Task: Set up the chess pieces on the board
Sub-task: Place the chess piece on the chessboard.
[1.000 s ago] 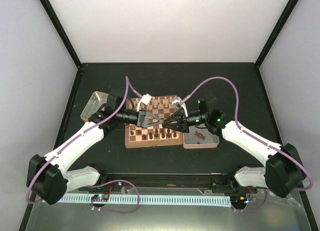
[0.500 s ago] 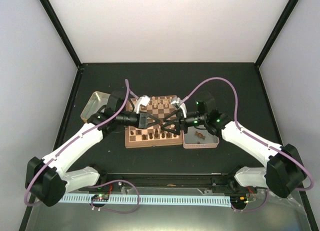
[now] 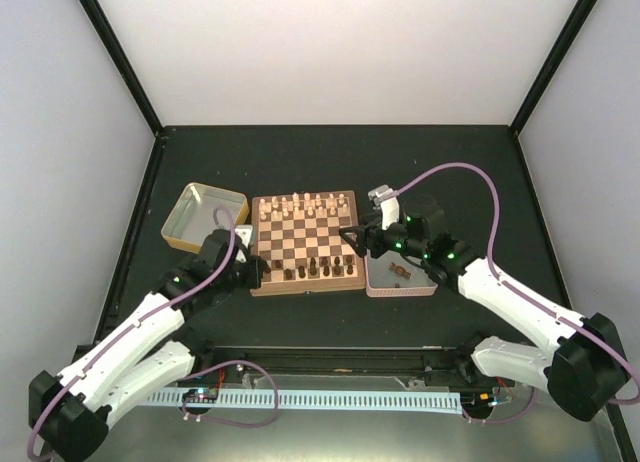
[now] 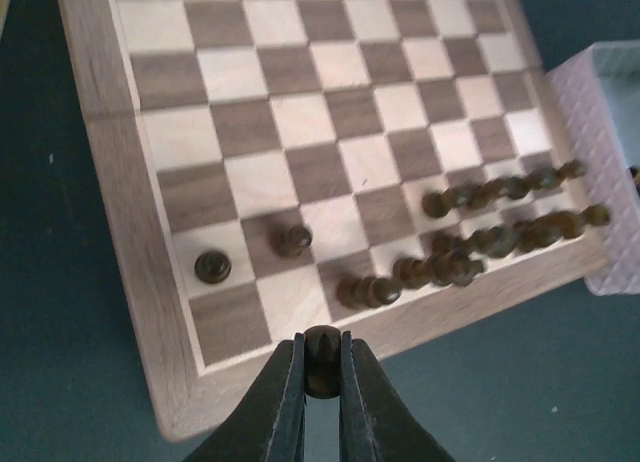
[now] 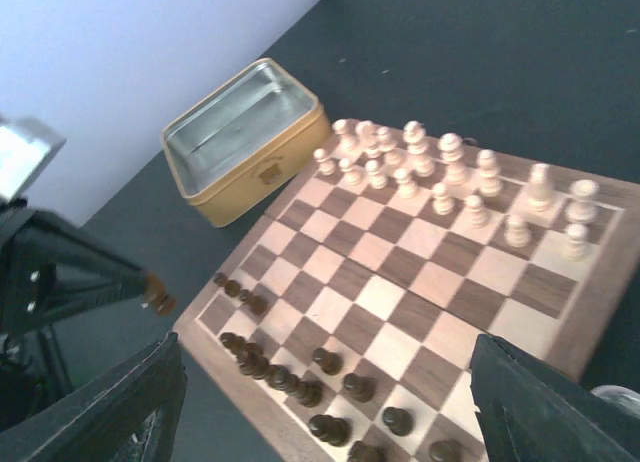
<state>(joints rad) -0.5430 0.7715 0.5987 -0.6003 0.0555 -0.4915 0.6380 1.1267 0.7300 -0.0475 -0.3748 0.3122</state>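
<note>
Next, my left gripper sets the dark piece, now held at the board's near corner, down and lets it go on the empty light square in the board's nearest row [image 3: 276, 274] [image 4: 293, 309].
The board [image 3: 305, 237] lies mid-table, with cream pieces [image 3: 300, 204] along its far rows. Several dark chess pieces [image 3: 318, 272] stand on its near rows, seen closer in the left wrist view as a crowded run [image 4: 500, 237]. My left gripper [image 3: 255, 270] hovers at the board's near left corner, shut on one dark piece [image 4: 322, 344]. That piece also shows in the right wrist view [image 5: 157, 300]. My right gripper [image 3: 352, 240] sits at the board's right edge. Its jaws [image 5: 328, 352] are wide open and empty above the board [image 5: 420, 282].
A gold tin [image 3: 205, 217] sits left of the board, also in the right wrist view [image 5: 245, 142]. A pale tin [image 3: 400, 293] holding a few dark pieces touches the board's right side. Black table all around, white walls behind.
Both arms have pulled back from the middle of the board. The right gripper has opened and moved right. The left has drawn back to the near left corner, still shut.
</note>
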